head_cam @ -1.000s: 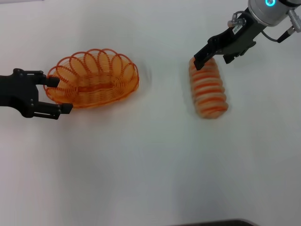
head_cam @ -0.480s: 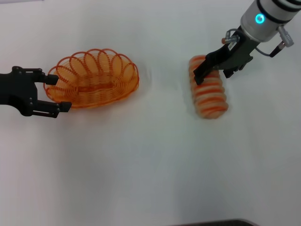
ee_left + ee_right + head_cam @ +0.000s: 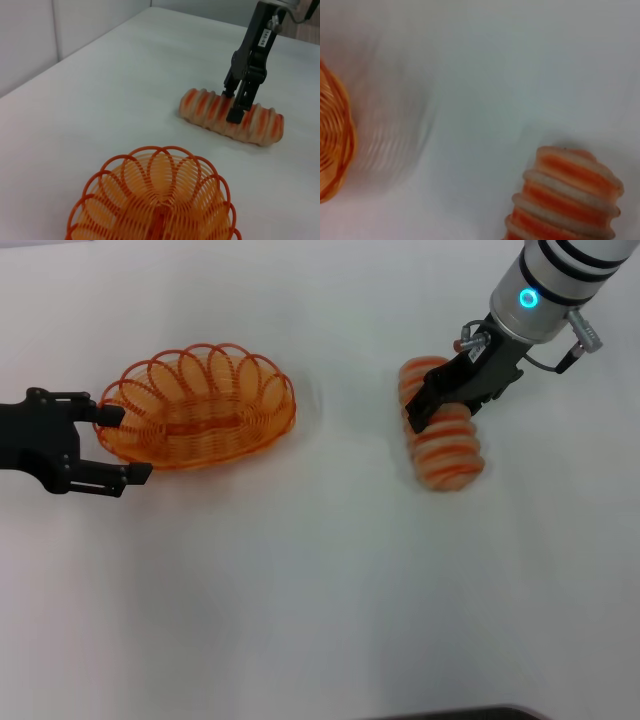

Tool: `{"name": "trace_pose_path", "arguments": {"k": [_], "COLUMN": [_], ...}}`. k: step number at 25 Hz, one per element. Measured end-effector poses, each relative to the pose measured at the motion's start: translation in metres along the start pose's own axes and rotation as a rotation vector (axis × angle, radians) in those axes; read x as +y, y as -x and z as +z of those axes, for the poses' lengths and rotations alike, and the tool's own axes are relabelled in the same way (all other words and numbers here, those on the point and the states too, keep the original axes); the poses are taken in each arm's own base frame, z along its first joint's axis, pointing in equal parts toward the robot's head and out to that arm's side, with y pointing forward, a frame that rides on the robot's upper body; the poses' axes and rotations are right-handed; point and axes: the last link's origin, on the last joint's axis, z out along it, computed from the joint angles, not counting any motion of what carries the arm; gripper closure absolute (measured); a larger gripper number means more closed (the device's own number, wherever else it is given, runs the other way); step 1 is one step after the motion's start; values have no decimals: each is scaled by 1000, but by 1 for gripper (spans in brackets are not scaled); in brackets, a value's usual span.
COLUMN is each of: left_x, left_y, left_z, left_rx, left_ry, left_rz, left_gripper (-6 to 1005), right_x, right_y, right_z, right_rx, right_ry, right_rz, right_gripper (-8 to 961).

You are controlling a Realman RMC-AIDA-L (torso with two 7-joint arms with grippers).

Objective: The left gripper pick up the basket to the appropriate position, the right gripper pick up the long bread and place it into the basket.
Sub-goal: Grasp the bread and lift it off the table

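The long bread's middle (image 3: 448, 414) is the next place for my right gripper to close around, so that both of the bread's ends stick out beside the fingers.
The orange wire basket (image 3: 195, 405) stands on the white table at the left; it also shows in the left wrist view (image 3: 155, 200). My left gripper (image 3: 128, 444) is open at the basket's left end, one finger by the rim and the other in front of it. The long bread (image 3: 447, 448) lies on the table at the right and shows in the left wrist view (image 3: 260, 125) and the right wrist view (image 3: 565, 200). My right gripper (image 3: 445, 410) is open and low over the loaf's far half, with a finger on each side (image 3: 232, 105).
The white table (image 3: 320, 590) spreads wide around both objects. A dark edge shows at the bottom of the head view (image 3: 460, 714). The basket's rim shows at the side of the right wrist view (image 3: 332, 135).
My right gripper has come down and forward from above the loaf's far end, and its fingers now straddle the loaf. The left gripper, the basket and the bread have stayed in place.
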Motion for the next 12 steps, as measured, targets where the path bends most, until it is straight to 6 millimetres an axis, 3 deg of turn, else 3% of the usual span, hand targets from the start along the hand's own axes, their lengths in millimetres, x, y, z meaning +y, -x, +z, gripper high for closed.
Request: {"name": "trace_pose_path", "arguments": {"k": [6,12], "left_x": [0,2], "left_y": [0,2], "left_z": [0,-1], "left_rx": [-1,2], "left_ry": [-1,3], "left_rz": [1,-4], "left_gripper": [153,153], "right_x": [0,-3], "right_y": [0,-2], "right_z": [-2,-2], "right_rx": [2,0], "right_ry": [7,13], "right_rz": [-15,-17], "right_gripper": [238,312]}}
